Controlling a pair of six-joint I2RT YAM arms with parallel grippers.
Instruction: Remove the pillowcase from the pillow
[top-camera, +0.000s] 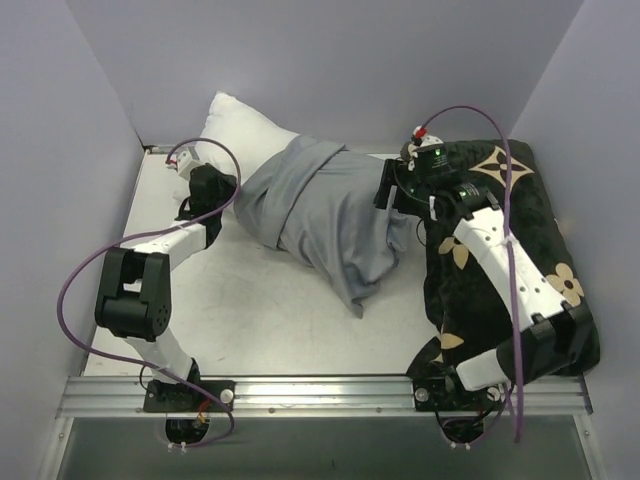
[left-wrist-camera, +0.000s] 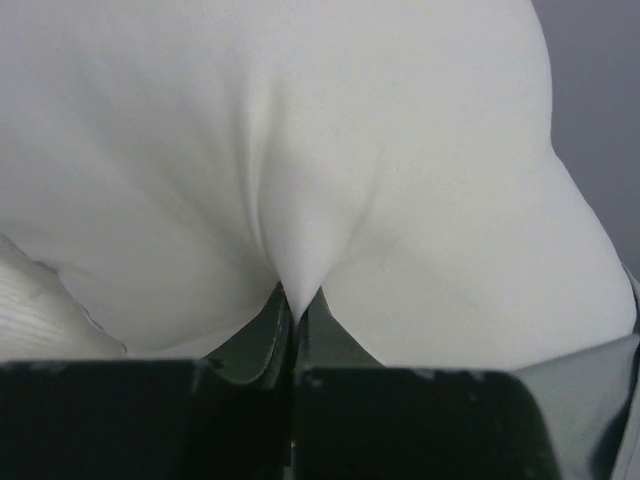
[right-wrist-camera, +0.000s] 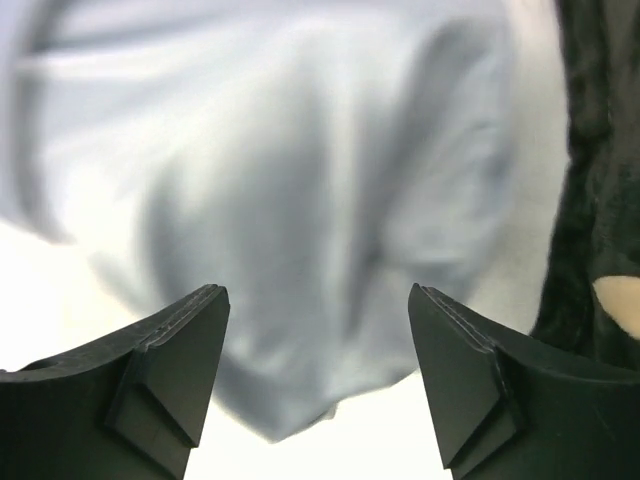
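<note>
The robot's right gripper will next move to the grey pillowcase's loose end (top-camera: 357, 246) (right-wrist-camera: 290, 250), just behind the pillowcase's corner that trails toward the front, and close there.
The white pillow (top-camera: 237, 128) lies at the back of the table, its far-left end bare. The grey pillowcase (top-camera: 325, 215) covers the rest and trails toward the front centre. My left gripper (top-camera: 212, 187) is shut on a pinch of the pillow's white fabric (left-wrist-camera: 300, 250) at its left end. My right gripper (top-camera: 388, 187) is open and empty, just right of the pillowcase; in the right wrist view the grey cloth (right-wrist-camera: 300, 200) lies blurred beyond its spread fingers (right-wrist-camera: 190, 330).
A black plush cushion (top-camera: 530, 250) with tan flower motifs lies along the right side under my right arm. Grey walls enclose the table on the left, back and right. A metal rail (top-camera: 320, 395) runs along the near edge.
</note>
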